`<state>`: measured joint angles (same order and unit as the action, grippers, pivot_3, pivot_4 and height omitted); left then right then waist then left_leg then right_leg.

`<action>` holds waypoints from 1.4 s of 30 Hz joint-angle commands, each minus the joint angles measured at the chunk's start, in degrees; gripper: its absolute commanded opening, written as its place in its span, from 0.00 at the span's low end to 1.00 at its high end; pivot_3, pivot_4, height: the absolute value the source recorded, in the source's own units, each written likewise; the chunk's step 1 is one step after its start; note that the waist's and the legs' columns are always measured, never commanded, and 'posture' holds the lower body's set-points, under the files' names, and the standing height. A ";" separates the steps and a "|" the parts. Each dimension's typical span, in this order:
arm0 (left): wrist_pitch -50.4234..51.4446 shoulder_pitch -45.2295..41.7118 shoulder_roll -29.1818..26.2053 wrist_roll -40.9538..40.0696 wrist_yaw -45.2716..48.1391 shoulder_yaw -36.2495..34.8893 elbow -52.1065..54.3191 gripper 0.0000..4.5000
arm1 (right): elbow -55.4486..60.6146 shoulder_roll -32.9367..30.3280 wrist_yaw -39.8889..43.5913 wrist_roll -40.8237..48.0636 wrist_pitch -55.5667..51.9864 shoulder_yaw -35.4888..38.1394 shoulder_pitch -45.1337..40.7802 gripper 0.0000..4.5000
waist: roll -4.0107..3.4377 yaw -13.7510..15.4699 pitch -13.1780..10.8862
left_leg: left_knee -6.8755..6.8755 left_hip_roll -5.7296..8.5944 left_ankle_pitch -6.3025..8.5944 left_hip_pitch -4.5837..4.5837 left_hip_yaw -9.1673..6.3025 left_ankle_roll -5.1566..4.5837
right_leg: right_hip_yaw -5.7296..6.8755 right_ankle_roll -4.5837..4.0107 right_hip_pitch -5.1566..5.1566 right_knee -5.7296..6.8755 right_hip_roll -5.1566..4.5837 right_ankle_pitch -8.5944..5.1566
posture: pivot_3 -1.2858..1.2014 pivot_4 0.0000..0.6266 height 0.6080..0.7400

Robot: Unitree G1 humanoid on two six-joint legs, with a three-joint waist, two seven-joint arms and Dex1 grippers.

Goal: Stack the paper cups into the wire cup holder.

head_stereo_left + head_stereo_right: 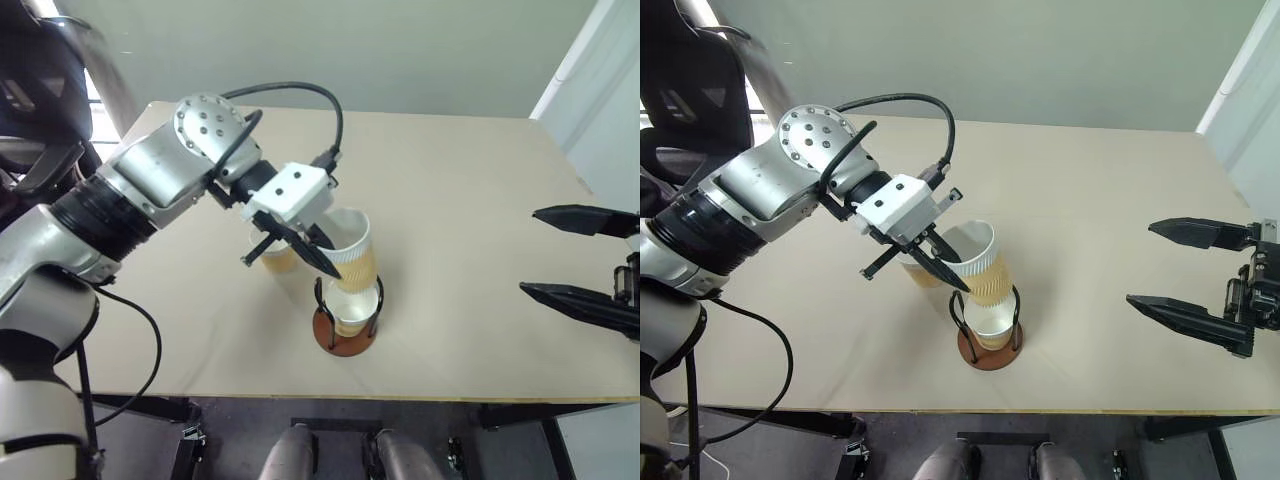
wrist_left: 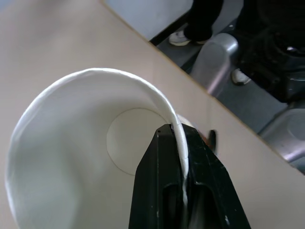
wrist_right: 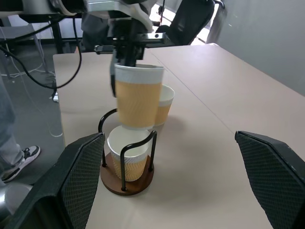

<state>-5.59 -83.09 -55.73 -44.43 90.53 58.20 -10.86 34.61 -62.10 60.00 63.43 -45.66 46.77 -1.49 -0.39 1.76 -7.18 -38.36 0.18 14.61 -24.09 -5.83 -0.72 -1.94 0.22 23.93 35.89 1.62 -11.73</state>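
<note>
I will let go of my left gripper's paper cup inside the upright paper cup in the wire cup holder (image 1: 356, 298).
My left gripper (image 1: 325, 262) is shut on the rim of a paper cup (image 1: 352, 250), one finger inside and one outside. The cup hangs tilted just above the wire cup holder (image 1: 330, 343), its bottom close to the wire loops. Another paper cup (image 1: 352, 318) sits upright inside that holder (image 3: 126, 185). A third paper cup (image 1: 278, 260) stands on the table behind and to the left of the holder, partly hidden by my left gripper. My right gripper (image 1: 528, 251) hovers open and holds nothing, off to the right of the holder, pointing at it.
The beige table (image 1: 450, 180) has bare surface to the right of and behind the holder. Its front edge runs just below the holder. A black chair (image 1: 30, 100) stands past the far left corner. A person's leg and shoe (image 3: 19, 152) show beside the table.
</note>
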 commanded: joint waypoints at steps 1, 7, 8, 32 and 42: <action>-2.00 -1.84 -0.54 -0.96 1.97 1.92 1.42 0.01 | 1.31 -0.02 -1.10 1.33 0.55 2.64 0.07 1.00 | 0.00 0.01 0.00 | -0.02 0.00 0.00 0.00 0.00 -0.01 | 0.00 0.01 -0.01 0.01 -0.01 0.01 | 0.52 0.24 1.00; -4.29 -1.19 5.11 4.80 1.97 2.00 -5.16 0.01 | 1.49 -0.38 -1.70 1.81 0.56 3.15 0.28 1.00 | -0.01 0.13 0.00 | -0.25 0.00 -0.01 0.01 0.00 -0.06 | 0.00 0.05 -0.08 0.06 -0.01 0.04 | 0.52 0.24 1.00; -4.89 -1.22 5.50 5.54 1.97 2.15 -5.95 0.01 | 1.54 -0.38 -1.73 1.88 0.52 3.27 0.35 1.00 | -0.01 0.11 0.00 | -0.29 0.00 0.00 0.01 0.01 -0.07 | -0.01 0.08 -0.09 0.06 -0.01 0.06 | 0.52 0.24 1.00; -6.47 -1.26 7.74 7.24 1.97 4.41 -7.81 0.10 | 3.13 0.25 -3.09 1.15 0.87 4.40 3.64 1.00 | -0.01 0.13 0.00 | -0.46 0.02 0.04 -0.06 0.09 -0.14 | -0.07 0.24 -0.09 0.03 -0.01 0.10 | 0.52 0.24 1.00; -6.30 0.26 11.03 7.67 1.97 -1.34 -10.28 0.82 | 2.70 0.08 -3.01 0.40 1.29 3.46 3.54 1.00 | -0.01 0.16 0.00 | -0.71 0.03 0.12 -0.18 0.10 -0.26 | -0.08 0.32 -0.10 0.03 -0.01 0.15 | 0.52 0.24 1.00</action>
<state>-11.91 -82.58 -44.88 -36.23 90.57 60.10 -20.88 36.73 -61.61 57.29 63.88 -45.36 49.18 2.31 -0.40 1.92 -7.19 -39.08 0.21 14.73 -24.28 -5.73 -0.98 -2.02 0.55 23.84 35.92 1.61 -11.58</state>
